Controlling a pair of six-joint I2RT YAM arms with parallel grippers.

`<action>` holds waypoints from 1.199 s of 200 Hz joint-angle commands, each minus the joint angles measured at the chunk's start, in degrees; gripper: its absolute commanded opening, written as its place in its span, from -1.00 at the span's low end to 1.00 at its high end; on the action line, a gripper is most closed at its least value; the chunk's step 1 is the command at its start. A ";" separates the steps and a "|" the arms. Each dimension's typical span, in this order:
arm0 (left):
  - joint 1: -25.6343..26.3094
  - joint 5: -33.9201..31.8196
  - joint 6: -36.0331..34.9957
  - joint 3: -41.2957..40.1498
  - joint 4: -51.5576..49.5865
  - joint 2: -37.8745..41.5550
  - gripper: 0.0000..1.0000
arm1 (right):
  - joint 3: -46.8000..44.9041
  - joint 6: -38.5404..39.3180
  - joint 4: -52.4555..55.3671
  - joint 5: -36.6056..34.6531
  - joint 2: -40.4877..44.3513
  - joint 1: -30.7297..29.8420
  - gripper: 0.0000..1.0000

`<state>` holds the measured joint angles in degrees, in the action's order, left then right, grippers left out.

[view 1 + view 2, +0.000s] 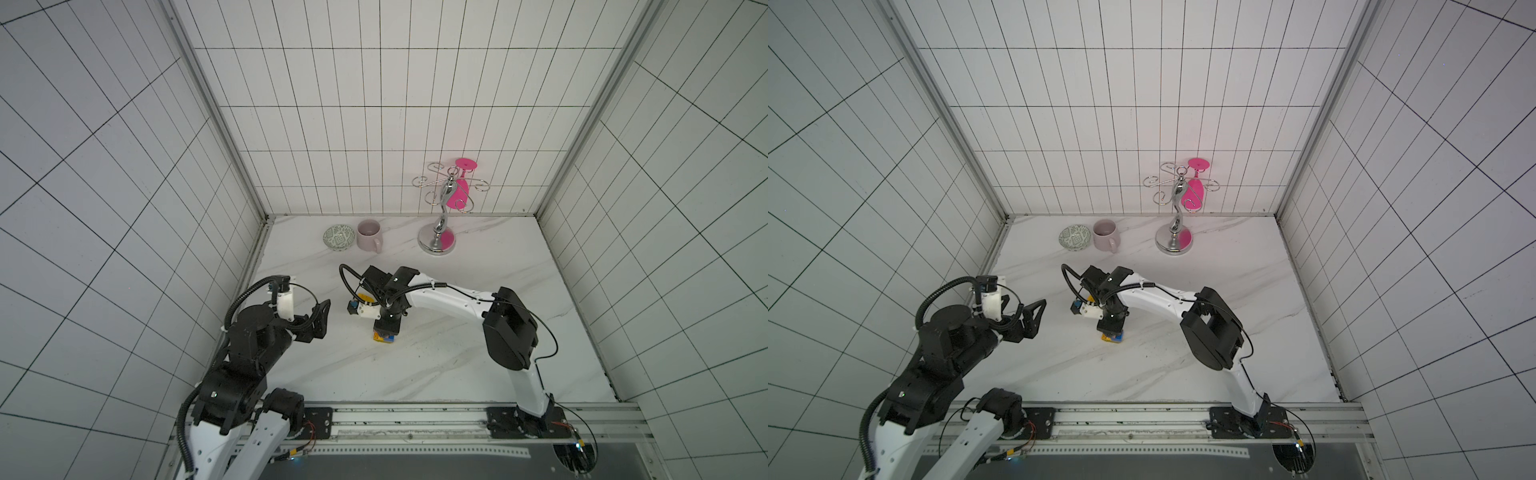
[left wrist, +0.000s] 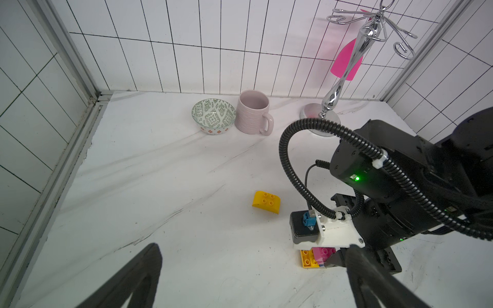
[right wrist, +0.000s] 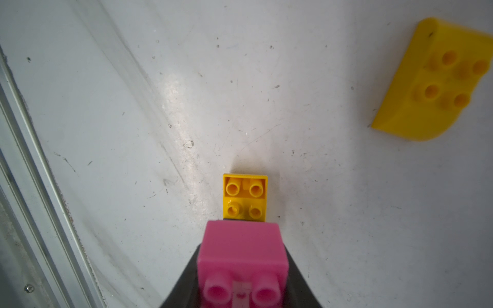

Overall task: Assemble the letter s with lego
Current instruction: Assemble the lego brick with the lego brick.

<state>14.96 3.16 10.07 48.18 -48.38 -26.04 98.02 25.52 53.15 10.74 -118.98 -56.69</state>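
Next, my right gripper lets go of the pink lego brick on top of the yellow brick and its blue piece [image 1: 378, 330] [image 3: 235, 223].
My right gripper [image 1: 388, 328] points straight down, shut on a pink brick [image 3: 242, 256]. The pink brick sits over the near end of a yellow brick [image 3: 245, 197] that lies studs up on the table. A blue piece [image 1: 390, 340] shows at the edge of that stack [image 2: 316, 256]; whether the pink brick is pressed on, I cannot tell. A second yellow brick [image 2: 266, 202] with rounded ends lies loose just beyond, also seen in the right wrist view [image 3: 437, 88]. My left gripper [image 1: 319, 322] hangs open to the left of the stack, fingers [image 2: 144, 272] wide apart and empty.
A patterned bowl [image 1: 340, 238] and a pale pink mug [image 1: 369, 235] stand at the back. A chrome rack [image 1: 440, 232] at the back right holds a pink glass [image 1: 460, 191]. Tiled walls close three sides; a metal rail [image 1: 415, 415] runs along the front.
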 commanded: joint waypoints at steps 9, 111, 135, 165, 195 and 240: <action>0.20 -1.06 -0.57 -0.55 0.13 1.25 0.98 | 0.40 1.06 0.60 -1.01 -0.97 -1.43 -0.86; 0.16 -1.36 -0.51 -0.54 0.13 1.26 0.98 | -3.33 1.90 -3.83 -4.41 0.06 -2.68 -0.88; 0.07 -1.49 -0.42 -0.55 0.13 1.34 0.98 | -4.35 2.58 -4.74 -6.05 0.41 -3.00 -0.88; 0.05 -1.70 -0.40 -0.63 0.19 1.52 0.98 | -5.52 4.50 -5.57 -7.14 1.07 -3.62 -0.89; -0.04 -1.92 -0.36 -0.63 0.16 1.65 0.98 | -6.00 5.33 -5.36 -6.76 1.08 -3.87 -0.89; -0.02 -2.06 -0.31 -0.63 0.21 1.69 0.98 | -6.03 4.79 -5.57 -7.68 1.46 -3.98 -0.77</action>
<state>14.96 1.93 10.07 47.88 -48.34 -24.95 94.50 29.43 47.66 5.32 -117.49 -60.12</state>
